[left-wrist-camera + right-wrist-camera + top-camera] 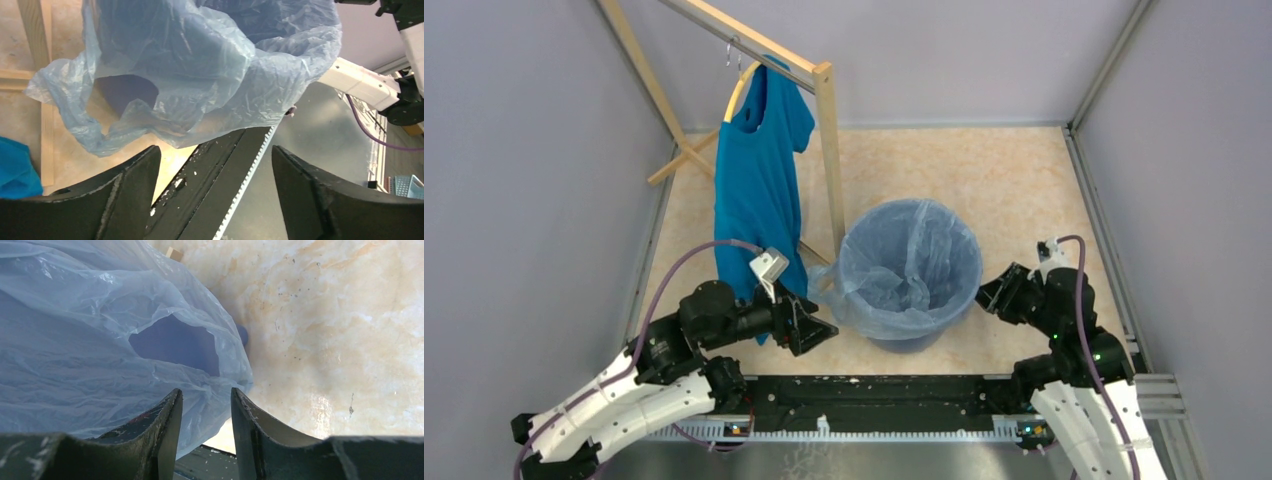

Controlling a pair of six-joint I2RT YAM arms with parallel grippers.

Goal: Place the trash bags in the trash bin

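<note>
The trash bag's hem hangs loose past my left gripper's fingers, so next my left gripper pinches the hem (848, 322) and holds it before my right gripper reaches in.
The round blue trash bin (916, 337) stands on the floor between my arms. The thin pale-blue trash bag (904, 250) lies inside it, its film draped over the rim, with a loose flap (829, 275) hanging out on the left. My left gripper (829, 330) is wide open beside the bin's left wall. In the left wrist view the bag (200, 75) hangs above the left gripper (215, 155), apart from it. My right gripper (982, 295) is at the bin's right wall, jaws narrowly open. In the right wrist view the bag's edge (100, 375) shows in the gap of the right gripper (206, 395).
A teal T-shirt (759, 190) hangs on a wooden clothes rack (829, 150) behind the left arm, close to the bin. Grey walls enclose the marbled floor (1014, 190). A black rail (874, 395) runs along the near edge.
</note>
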